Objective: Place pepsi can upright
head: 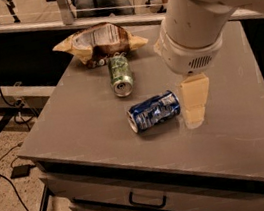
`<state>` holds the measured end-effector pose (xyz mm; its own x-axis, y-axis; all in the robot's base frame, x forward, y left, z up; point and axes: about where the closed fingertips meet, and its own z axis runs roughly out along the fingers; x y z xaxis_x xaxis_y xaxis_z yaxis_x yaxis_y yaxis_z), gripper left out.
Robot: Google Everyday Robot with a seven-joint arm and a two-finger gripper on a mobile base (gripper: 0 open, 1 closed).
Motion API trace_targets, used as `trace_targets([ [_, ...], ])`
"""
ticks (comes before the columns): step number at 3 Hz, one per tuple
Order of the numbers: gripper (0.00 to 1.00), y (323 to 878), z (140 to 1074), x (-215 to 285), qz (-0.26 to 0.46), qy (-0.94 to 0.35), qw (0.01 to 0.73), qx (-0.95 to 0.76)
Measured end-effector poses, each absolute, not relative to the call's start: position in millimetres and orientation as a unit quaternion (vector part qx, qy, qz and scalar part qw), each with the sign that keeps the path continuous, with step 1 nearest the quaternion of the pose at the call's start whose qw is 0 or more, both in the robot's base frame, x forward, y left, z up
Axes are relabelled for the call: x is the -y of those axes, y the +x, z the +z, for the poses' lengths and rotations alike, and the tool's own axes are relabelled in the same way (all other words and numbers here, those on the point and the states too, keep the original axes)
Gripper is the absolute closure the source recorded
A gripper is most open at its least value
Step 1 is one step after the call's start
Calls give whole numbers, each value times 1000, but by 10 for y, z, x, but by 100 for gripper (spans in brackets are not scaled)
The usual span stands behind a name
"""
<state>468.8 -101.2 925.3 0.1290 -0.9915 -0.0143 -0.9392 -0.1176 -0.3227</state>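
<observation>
The fingers of my gripper need to next travel across to the silver top end [141, 116] of the pepsi can, and they should close on it there.
The pepsi can [153, 112], dark blue with silver markings, lies on its side near the middle of the grey table [238, 129], its silver top facing front-left. My gripper [195, 100] hangs cream-coloured below the big white arm housing [191, 26]. It is just to the right of the can's far end, low over the table top. It holds nothing that I can see.
A green can [120, 74] lies on its side behind the pepsi can. A crumpled chip bag [98, 41] sits at the table's back edge. A drawer with a handle [148, 201] is below the front edge. Cables run over the floor [5, 165] at left.
</observation>
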Motion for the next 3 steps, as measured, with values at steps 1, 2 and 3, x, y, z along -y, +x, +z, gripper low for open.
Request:
trace_targets([
  [1,0,4790,8943,687,-39,-750,132,-647],
  [2,0,4808,8772,500,-13,-756,126,-642],
  [3,0,4747,8430,143,15,-768,98,-632],
])
